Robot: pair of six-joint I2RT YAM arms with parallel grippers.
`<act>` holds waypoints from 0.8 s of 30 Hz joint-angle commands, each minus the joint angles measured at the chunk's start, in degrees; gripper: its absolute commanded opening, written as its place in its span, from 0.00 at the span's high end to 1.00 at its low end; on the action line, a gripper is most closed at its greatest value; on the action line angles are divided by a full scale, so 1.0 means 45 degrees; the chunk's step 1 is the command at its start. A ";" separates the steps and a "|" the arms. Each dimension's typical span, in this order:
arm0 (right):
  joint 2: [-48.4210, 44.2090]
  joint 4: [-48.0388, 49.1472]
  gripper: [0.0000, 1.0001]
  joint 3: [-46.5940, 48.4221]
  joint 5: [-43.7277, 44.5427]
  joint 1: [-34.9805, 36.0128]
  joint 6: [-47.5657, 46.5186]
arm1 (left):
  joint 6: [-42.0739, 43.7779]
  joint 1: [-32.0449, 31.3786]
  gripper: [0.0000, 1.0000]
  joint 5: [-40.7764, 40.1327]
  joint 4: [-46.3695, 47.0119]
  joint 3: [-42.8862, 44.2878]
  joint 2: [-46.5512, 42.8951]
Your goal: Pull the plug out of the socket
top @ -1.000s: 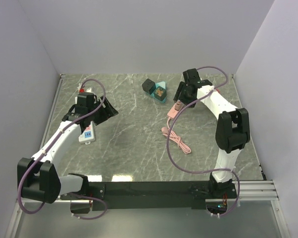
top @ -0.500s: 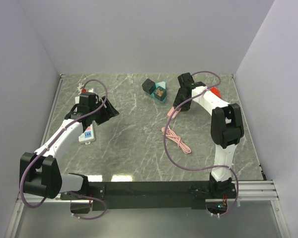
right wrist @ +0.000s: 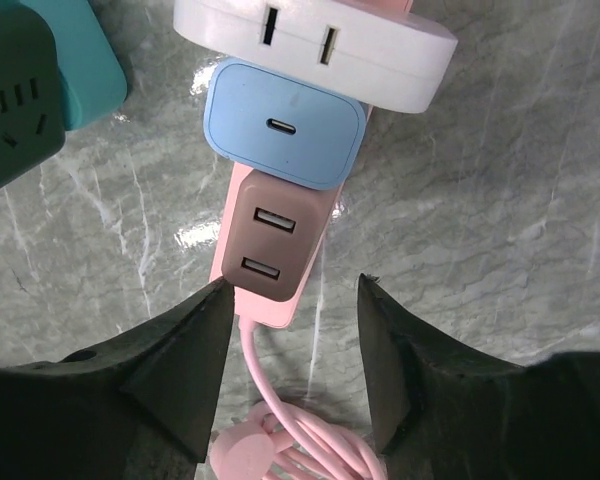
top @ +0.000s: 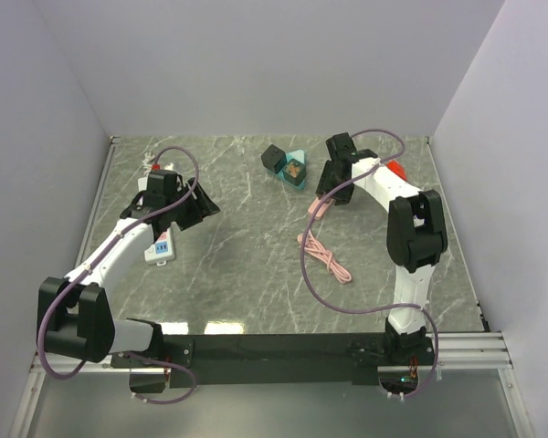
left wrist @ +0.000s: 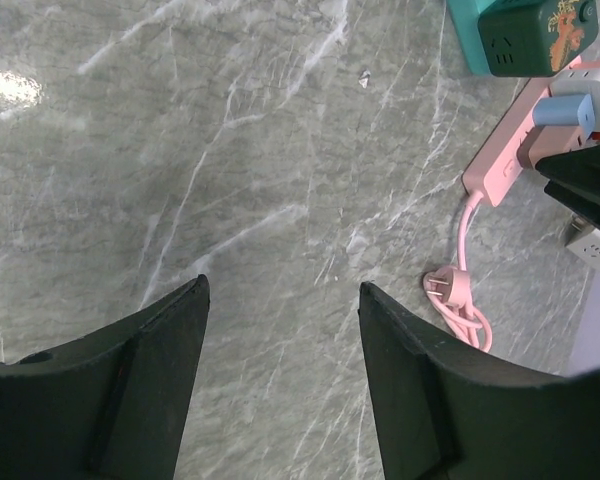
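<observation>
Next, I grip the brown adapter [right wrist: 274,236] with my right gripper and pull the pink power strip closer first, since it lies too far from my left gripper.
A pink power strip [right wrist: 272,310] lies on the marble table, also seen from above [top: 318,208]. Plugged into it in a row are a brown two-port USB adapter [right wrist: 275,245], a blue USB-C charger [right wrist: 285,125] and a white adapter [right wrist: 315,40]. My right gripper [right wrist: 295,285] is open just above the strip's cord end, its fingers either side of the brown adapter's end, holding nothing. My left gripper [left wrist: 283,285] is open and empty over bare table at the left [top: 196,203]. Its view shows the strip [left wrist: 500,165] far off.
The strip's pink cord [top: 324,258] lies coiled nearer the front, ending in a pink plug [left wrist: 445,288]. A dark green cube socket [top: 274,158] and a teal one [top: 295,168] sit at the back. A white power strip [top: 162,245] lies under my left arm.
My right gripper moved down toward the pink strip's end during the first half second, then slowed. My left arm has barely moved.
</observation>
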 commanded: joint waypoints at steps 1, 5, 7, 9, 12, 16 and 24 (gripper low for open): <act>-0.0529 -0.0016 0.40 0.0476 0.0109 -0.0037 -0.0048 | 0.0071 -0.0089 0.33 0.0289 0.0517 0.0078 0.0129; -0.0709 -0.0015 0.40 0.0630 0.0713 -0.0056 0.0226 | 0.0051 -0.0070 0.34 0.0366 0.0556 0.0020 0.0208; -0.0320 -0.0345 0.40 0.1155 0.1025 -0.0076 0.0421 | 0.0013 -0.0070 0.34 0.0328 0.0556 0.0020 0.0286; -0.0045 -0.0484 0.42 0.1489 0.1104 -0.0096 0.0519 | -0.0007 -0.0070 0.34 0.0405 0.0576 0.0019 0.0325; 0.0327 -0.0407 0.46 0.1745 0.1281 -0.0096 0.0753 | 0.0013 -0.0089 0.34 0.0367 0.0478 0.0117 0.0306; 0.0930 -0.0483 0.50 0.2172 0.1281 -0.0115 0.0832 | 0.0032 -0.0109 0.34 0.0288 0.0458 0.0059 0.0149; 0.0661 -0.0484 0.47 0.1492 0.1553 -0.0095 0.0812 | 0.0071 -0.0089 0.33 0.0034 0.0263 0.0039 -0.0065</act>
